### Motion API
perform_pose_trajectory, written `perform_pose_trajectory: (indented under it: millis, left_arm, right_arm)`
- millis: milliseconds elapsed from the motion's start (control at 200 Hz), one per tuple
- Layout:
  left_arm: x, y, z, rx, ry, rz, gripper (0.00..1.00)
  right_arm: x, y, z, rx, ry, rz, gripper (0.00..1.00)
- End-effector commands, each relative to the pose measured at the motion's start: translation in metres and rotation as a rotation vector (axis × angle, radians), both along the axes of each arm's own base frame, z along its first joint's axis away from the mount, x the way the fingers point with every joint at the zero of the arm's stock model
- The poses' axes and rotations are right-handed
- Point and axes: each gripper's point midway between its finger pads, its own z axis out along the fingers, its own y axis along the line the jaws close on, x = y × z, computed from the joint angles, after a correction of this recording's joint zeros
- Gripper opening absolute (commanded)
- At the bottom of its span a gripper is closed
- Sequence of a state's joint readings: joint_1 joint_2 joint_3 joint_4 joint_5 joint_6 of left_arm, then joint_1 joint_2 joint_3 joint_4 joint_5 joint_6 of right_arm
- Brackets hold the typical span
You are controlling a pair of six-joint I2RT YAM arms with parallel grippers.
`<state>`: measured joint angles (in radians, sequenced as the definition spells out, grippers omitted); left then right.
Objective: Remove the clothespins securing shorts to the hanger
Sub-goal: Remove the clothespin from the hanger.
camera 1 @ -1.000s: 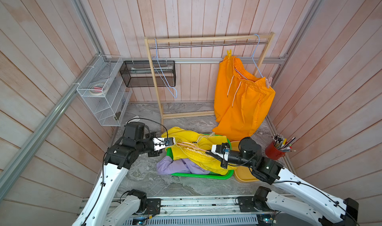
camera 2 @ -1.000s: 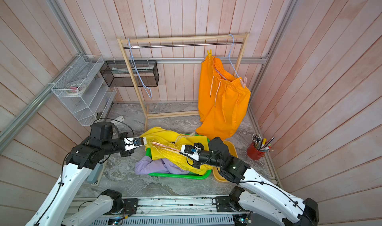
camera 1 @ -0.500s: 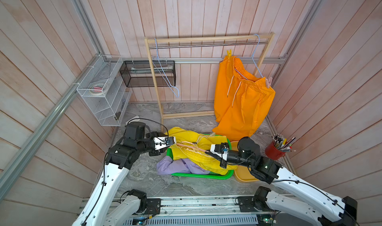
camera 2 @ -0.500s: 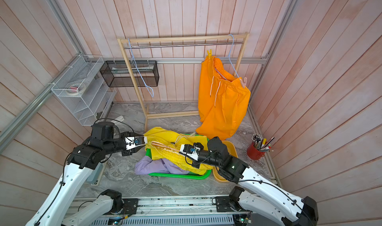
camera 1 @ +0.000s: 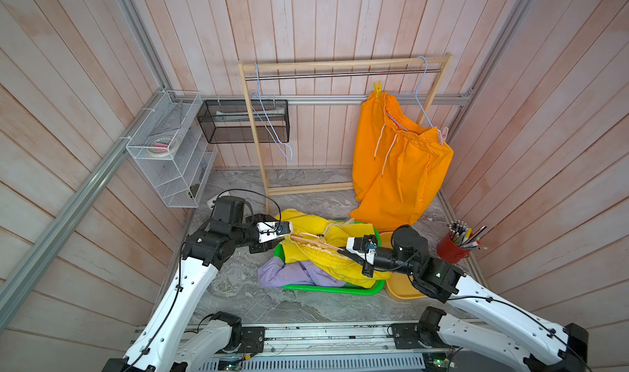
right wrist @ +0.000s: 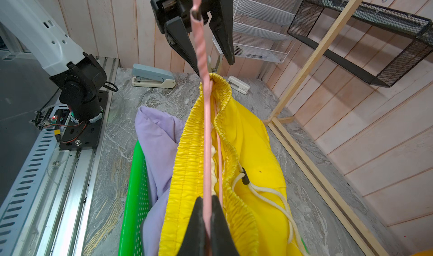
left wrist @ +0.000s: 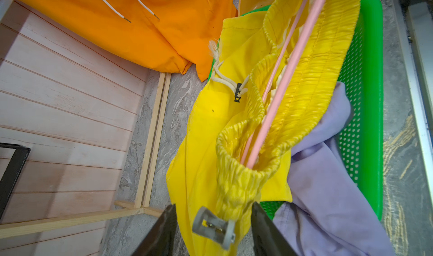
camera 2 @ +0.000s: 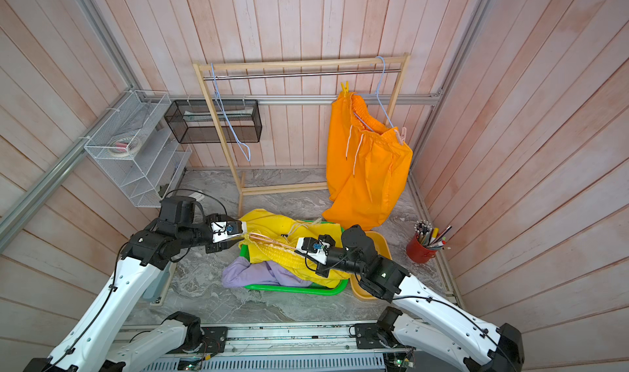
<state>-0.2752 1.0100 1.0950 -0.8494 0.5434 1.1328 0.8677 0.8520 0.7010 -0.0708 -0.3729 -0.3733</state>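
Note:
My left gripper is to close next on the handles of the grey clothespin (left wrist: 214, 228), which sits at the end of the yellow shorts' waistband.
The yellow shorts (camera 1: 316, 227) hang on a pink hanger (right wrist: 206, 126) stretched between my two grippers, over a green basket (camera 1: 326, 288). A grey clothespin (left wrist: 214, 226) is clipped to the waistband's end. My left gripper (left wrist: 213, 208) is open, a finger on each side of the clip and clear of it; a top view shows it too (camera 1: 289, 232). My right gripper (right wrist: 207, 199) is shut on the pink hanger's other end. Lilac shorts (camera 1: 289, 273) lie in the basket. Orange shorts (camera 1: 398, 169) hang on a blue hanger, held by a yellow clothespin (camera 1: 377, 88) and a pink one (camera 1: 442, 135).
The wooden rack (camera 1: 340, 64) stands at the back with a bare blue hanger (camera 1: 272, 128) on its left. A yellow tray (camera 1: 401, 285) lies beside the basket, and a red pencil cup (camera 1: 449, 249) stands at the right. Wire shelves (camera 1: 163, 156) hang on the left wall, with two staplers (right wrist: 152, 77) below them.
My left gripper's jaws have opened and edged slightly toward the shorts. The grey clothespin stays on the waistband. The right gripper keeps its hold on the hanger.

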Motion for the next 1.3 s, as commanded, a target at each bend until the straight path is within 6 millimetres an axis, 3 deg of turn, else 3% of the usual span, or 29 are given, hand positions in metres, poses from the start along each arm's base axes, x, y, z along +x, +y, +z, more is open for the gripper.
perform_pose_trajectory:
  millis: [0,420,860,1135,1295]
  left_arm:
    - [-0.001,-0.006,0.016,-0.035,-0.037,-0.036,0.49]
    - [0.001,-0.005,0.016,-0.026,-0.044,-0.03,0.22]
    - [-0.005,-0.009,0.038,-0.096,-0.133,-0.047,0.15]
    - [-0.006,-0.007,0.036,-0.085,-0.133,-0.035,0.12]
    - [-0.009,-0.006,0.054,-0.124,-0.209,-0.017,0.12]
  right_arm:
    - [-0.003,0.002,0.015,0.054,-0.028,0.02,0.0]
    - [-0.002,0.002,0.015,0.056,-0.031,0.018,0.0]
    - [0.006,0.008,0.003,0.03,-0.002,0.004,0.0]
    - [0.002,0.013,-0.001,0.055,0.026,0.031,0.0]
    - [0.004,0.019,-0.016,0.047,0.076,0.037,0.0]
